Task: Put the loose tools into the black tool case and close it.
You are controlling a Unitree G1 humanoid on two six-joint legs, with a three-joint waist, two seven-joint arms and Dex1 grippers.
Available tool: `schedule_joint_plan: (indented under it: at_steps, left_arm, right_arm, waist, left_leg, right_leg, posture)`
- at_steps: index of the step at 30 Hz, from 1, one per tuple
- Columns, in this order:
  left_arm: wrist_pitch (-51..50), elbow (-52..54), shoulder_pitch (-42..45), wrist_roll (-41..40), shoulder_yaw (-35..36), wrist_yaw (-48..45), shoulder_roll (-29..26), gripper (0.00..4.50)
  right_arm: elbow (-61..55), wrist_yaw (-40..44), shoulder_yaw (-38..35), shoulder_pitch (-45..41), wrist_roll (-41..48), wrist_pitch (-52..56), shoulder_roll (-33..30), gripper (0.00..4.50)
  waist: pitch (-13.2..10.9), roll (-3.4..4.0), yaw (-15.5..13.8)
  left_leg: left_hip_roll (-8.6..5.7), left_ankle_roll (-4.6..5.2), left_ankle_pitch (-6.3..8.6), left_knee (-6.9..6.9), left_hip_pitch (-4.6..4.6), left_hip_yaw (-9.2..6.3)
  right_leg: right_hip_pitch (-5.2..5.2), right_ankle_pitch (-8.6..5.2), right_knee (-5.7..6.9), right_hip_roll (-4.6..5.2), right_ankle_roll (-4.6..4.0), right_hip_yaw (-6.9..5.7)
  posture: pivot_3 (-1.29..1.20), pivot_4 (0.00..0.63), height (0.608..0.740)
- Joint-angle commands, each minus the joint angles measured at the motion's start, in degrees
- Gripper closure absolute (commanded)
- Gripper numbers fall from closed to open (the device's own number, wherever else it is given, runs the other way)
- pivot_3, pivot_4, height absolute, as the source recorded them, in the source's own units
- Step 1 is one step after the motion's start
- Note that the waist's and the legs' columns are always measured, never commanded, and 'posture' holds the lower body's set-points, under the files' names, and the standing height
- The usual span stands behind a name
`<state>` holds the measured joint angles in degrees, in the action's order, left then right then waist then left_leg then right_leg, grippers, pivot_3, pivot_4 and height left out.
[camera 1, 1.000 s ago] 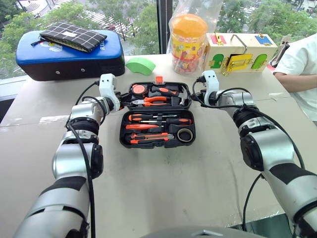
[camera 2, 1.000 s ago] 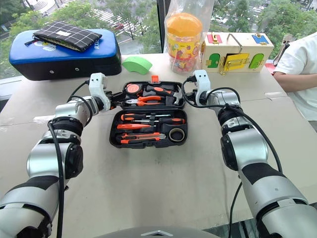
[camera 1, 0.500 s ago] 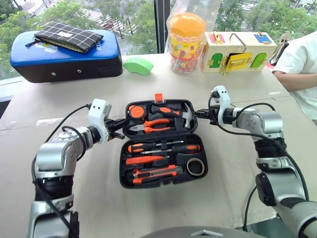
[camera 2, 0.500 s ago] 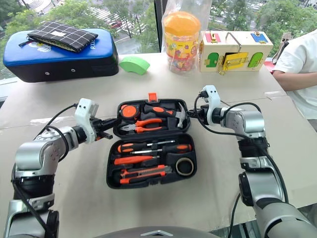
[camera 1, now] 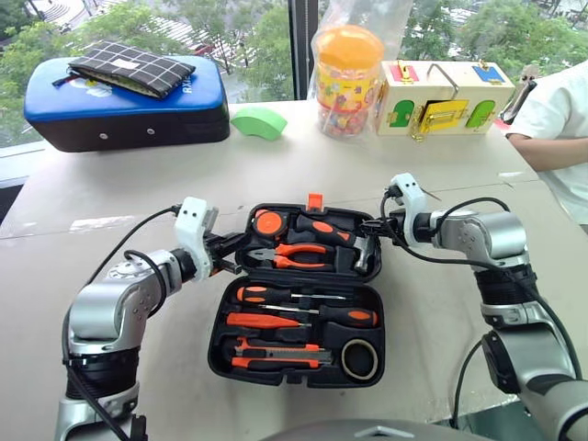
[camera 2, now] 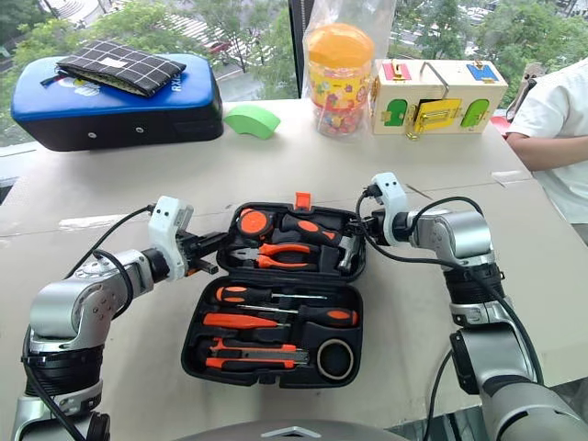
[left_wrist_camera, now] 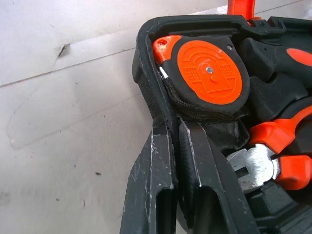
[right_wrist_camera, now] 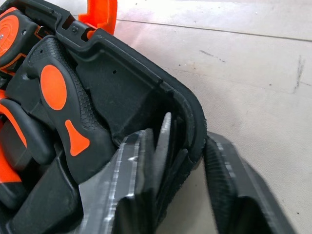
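Observation:
My right gripper's inner finger lies over the hammer's head, so my right gripper needs to back off and pinch just the lid's rim [camera 1: 378, 264] before folding the lid shut.
The black tool case [camera 1: 223, 342] lies open on the table, orange latch [camera 1: 315, 201] on the far rim of its lid. The loose tools rest in the base's slots: two screwdrivers [camera 1: 276, 296], a thin orange tool [camera 1: 253, 321], a utility knife [camera 1: 271, 354] and a tape roll [camera 1: 359, 358]. A tape measure [left_wrist_camera: 209, 73], pliers [camera 1: 299, 255] and a hammer [right_wrist_camera: 58, 97] sit in the lid. My left gripper [camera 1: 231, 254] is shut on the lid's left rim. My right gripper [right_wrist_camera: 183, 141] is open around the lid's right wall, one finger inside, one outside.
Along the far edge stand a blue padded case [camera 1: 129, 110] with a chequered pouch [camera 1: 133, 69] on top, a green block [camera 1: 259, 121], an orange-lidded jar [camera 1: 347, 69] and a wooden latch box [camera 1: 446, 96]. A person's white-sleeved arm [camera 1: 551, 129] rests at the right.
Both arms have pulled back toward me and the open case has slid with them toward the table's near edge. The right gripper's fingers now straddle the lid's wall.

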<state>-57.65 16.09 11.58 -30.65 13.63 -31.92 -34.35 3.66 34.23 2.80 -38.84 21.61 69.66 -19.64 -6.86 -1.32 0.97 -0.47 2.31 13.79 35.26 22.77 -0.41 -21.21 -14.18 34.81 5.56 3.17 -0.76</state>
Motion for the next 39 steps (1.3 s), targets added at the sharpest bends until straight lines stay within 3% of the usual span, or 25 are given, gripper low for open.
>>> schedule_joint_plan:
  at_steps: [1,13,16,20,27,39]
  left_arm:
    - [-1.0,1.4,-1.3,-0.4,-0.7,1.1,0.6,4.5]
    - [0.1,-1.0,2.8,-1.6,1.5,4.8,5.0,4.5]
    - [0.2,-0.9,2.9,-1.5,1.2,5.4,5.9,4.5]
    - [-0.1,-0.3,2.4,-1.8,1.4,6.1,6.4,4.5]
    - [0.1,-0.2,1.8,-1.8,1.8,6.5,6.4,4.5]
    - [0.5,-1.1,1.6,-1.5,1.6,6.1,5.9,4.5]
  right_arm:
    - [-3.5,0.0,0.3,1.8,1.4,0.9,-0.5,3.94]
    - [4.4,3.0,-1.4,-5.5,0.9,-8.1,-1.2,4.07]
    - [3.1,5.6,0.7,-4.2,1.3,-9.0,-2.9,2.52]
    - [-1.5,4.8,-0.5,-2.3,3.5,-5.0,-3.2,1.01]
    - [-11.3,2.7,-1.6,4.5,6.4,0.9,-5.6,1.01]
    - [-12.3,-2.3,-4.4,7.5,6.9,1.6,-5.4,1.01]
  waist:
    - [0.0,0.0,-0.3]
    - [-0.1,0.01,-0.7]
    - [-0.1,-0.02,-0.9]
    - [-0.1,-0.04,-1.0]
    - [-0.1,-0.1,-1.4]
    - [-0.1,-0.08,-1.5]
  left_leg:
    - [-0.01,0.0,0.0,0.0,0.0,0.0]
    - [-0.04,0.11,-0.1,0.37,0.04,0.14]
    - [-0.03,0.13,-0.11,0.45,0.04,0.11]
    - [0.04,0.1,-0.12,0.43,0.03,0.03]
    - [0.1,0.1,-0.1,0.42,0.05,0.02]
    - [0.16,0.1,-0.09,0.4,0.07,0.0]
  right_leg:
    - [0.0,0.0,-0.01,0.0,0.0,0.0]
    - [0.11,-0.01,-0.04,-0.41,0.01,-0.01]
    - [0.17,-0.01,-0.04,-0.44,0.02,-0.02]
    - [0.17,-0.01,-0.01,-0.51,0.02,-0.02]
    - [0.19,-0.02,-0.11,-0.22,0.0,0.01]
    - [0.18,-0.14,-0.16,-0.14,-0.22,0.12]
  posture:
    - [0.0,0.15,0.74]
    - [0.0,0.15,0.74]
    - [0.0,0.15,0.74]
    - [0.0,0.15,0.74]
    - [0.0,0.15,0.74]
    - [0.0,0.15,0.74]
